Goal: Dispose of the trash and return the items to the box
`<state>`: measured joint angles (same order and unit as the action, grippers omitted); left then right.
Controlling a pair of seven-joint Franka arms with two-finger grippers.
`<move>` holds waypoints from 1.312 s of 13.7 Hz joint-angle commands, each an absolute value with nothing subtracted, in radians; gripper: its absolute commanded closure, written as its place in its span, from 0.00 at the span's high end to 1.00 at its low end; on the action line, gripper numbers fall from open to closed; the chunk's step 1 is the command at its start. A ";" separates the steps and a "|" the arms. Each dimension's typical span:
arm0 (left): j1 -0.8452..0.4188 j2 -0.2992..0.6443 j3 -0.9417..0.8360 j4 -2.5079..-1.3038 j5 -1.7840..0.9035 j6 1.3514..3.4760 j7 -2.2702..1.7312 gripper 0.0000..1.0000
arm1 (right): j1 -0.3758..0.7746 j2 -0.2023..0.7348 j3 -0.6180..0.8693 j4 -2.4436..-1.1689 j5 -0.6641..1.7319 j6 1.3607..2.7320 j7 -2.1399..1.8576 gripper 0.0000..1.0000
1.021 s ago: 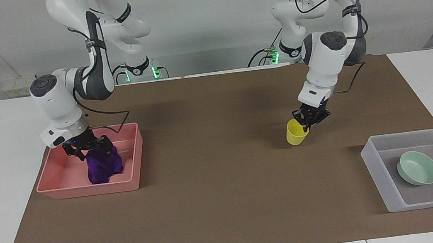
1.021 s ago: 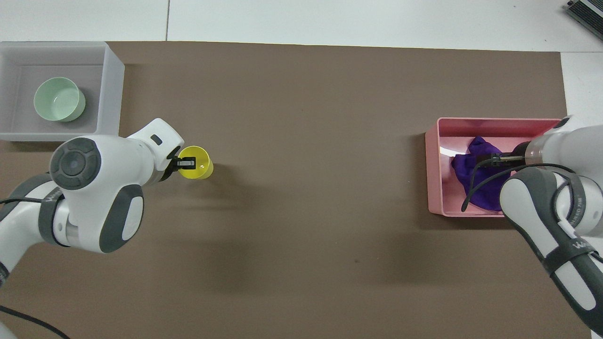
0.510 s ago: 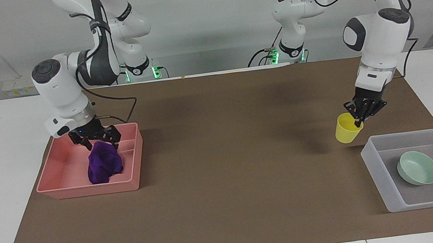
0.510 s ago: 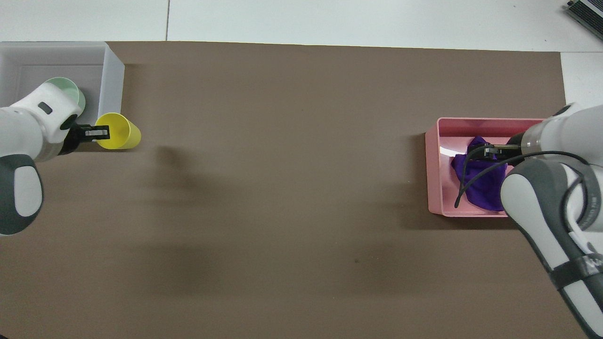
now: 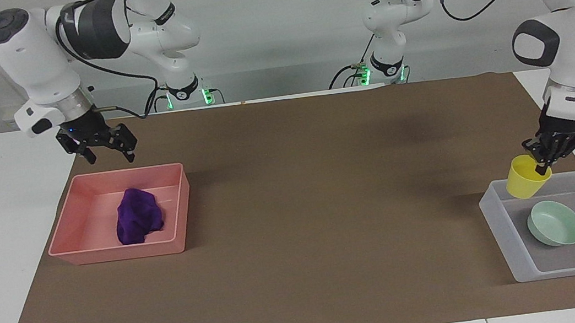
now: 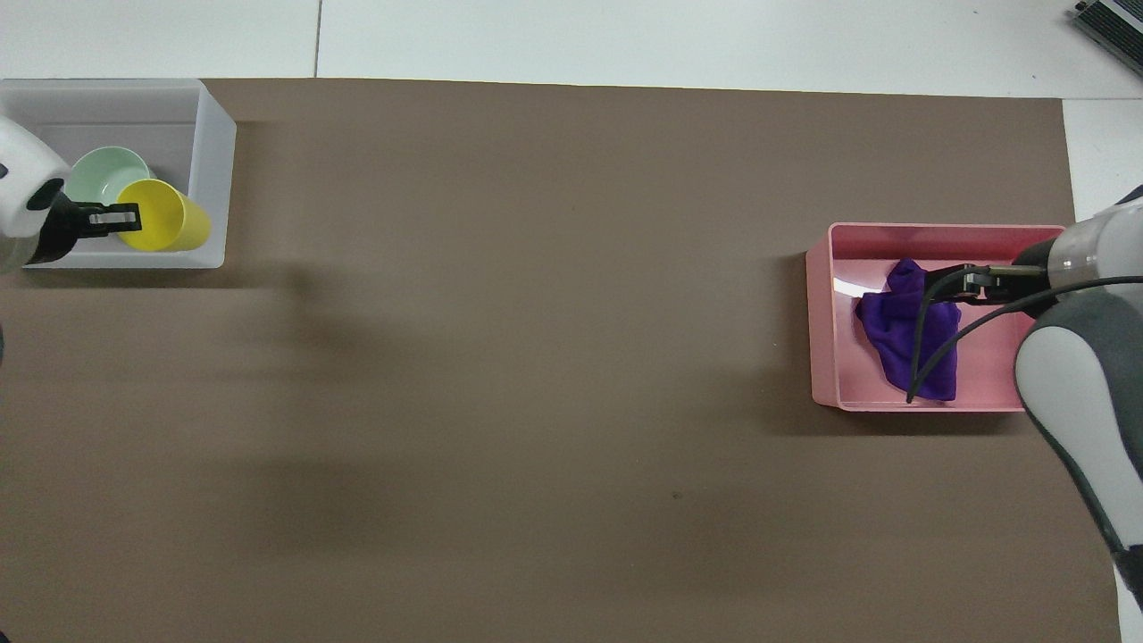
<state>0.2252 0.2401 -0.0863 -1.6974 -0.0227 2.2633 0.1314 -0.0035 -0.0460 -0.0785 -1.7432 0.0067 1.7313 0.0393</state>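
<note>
Next, my left gripper lets go of the yellow cup against the mint-green bowl in the frosted box [image 6: 103,204].
My left gripper [image 5: 542,167] is shut on the rim of the yellow cup [image 5: 526,184], one finger inside it. It holds the cup tilted in the air over the robot-side wall of the frosted box [image 5: 503,244]. The mint-green bowl [image 5: 555,223] lies in the box. In the overhead view the cup [image 6: 165,228] hangs from the left gripper [image 6: 120,215] beside the bowl [image 6: 103,174], over the box [image 6: 210,143]. The purple cloth [image 5: 138,221] lies in the pink tray [image 5: 110,252]. My right gripper [image 5: 108,153] is open and empty, raised high over the cloth in the tray.
A brown mat [image 5: 299,210] covers the middle of the white table. The pink tray [image 6: 821,313] with the cloth [image 6: 897,326] sits at the right arm's end, under the right gripper [image 6: 964,284]. The box sits at the left arm's end.
My left gripper carried the yellow cup from the mat to over the box. My right gripper rose out of the pink tray.
</note>
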 commanded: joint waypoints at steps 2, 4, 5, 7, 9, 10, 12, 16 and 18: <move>0.299 0.386 -0.101 -1.530 -0.018 2.217 0.225 0.00 | -0.014 -0.031 -0.077 -1.622 -0.009 1.594 0.046 1.00; 0.320 0.442 -0.103 -1.499 -0.017 2.230 0.248 0.00 | -0.017 -0.031 -0.080 -1.554 -0.011 1.517 0.041 1.00; 0.334 0.472 -0.103 -1.487 -0.018 2.243 0.268 0.00 | -0.017 -0.031 -0.080 -1.540 -0.012 1.493 0.023 1.00; 0.362 0.526 -0.104 -1.467 -0.021 2.270 0.310 0.00 | -0.017 -0.049 -0.075 -1.558 -0.032 1.493 0.014 1.00; 0.365 0.528 -0.107 -1.476 -0.060 2.298 0.308 0.00 | -0.014 -0.063 -0.075 -1.592 -0.031 1.511 0.015 1.00; 0.365 0.525 -0.107 -1.482 -0.080 2.299 0.310 0.00 | -0.009 -0.064 -0.074 -1.594 -0.031 1.509 0.014 1.00; 0.362 0.520 -0.109 -1.515 -0.095 2.307 0.310 0.00 | -0.011 -0.064 -0.074 -1.575 -0.029 1.493 0.011 1.00; 0.365 0.509 -0.106 -1.592 -0.101 2.368 0.310 0.00 | -0.009 -0.075 -0.072 -1.580 -0.018 1.488 0.012 1.00; 0.365 0.505 -0.107 -1.592 -0.101 2.353 0.308 0.22 | -0.008 -0.080 -0.072 -1.588 -0.020 1.482 0.012 1.00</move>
<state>0.3582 0.5231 -0.1040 -1.5637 -0.0837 2.3343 0.2930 -0.0055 -0.0601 -0.0765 -1.5702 -0.0133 1.4947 0.0329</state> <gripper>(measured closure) 0.965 0.000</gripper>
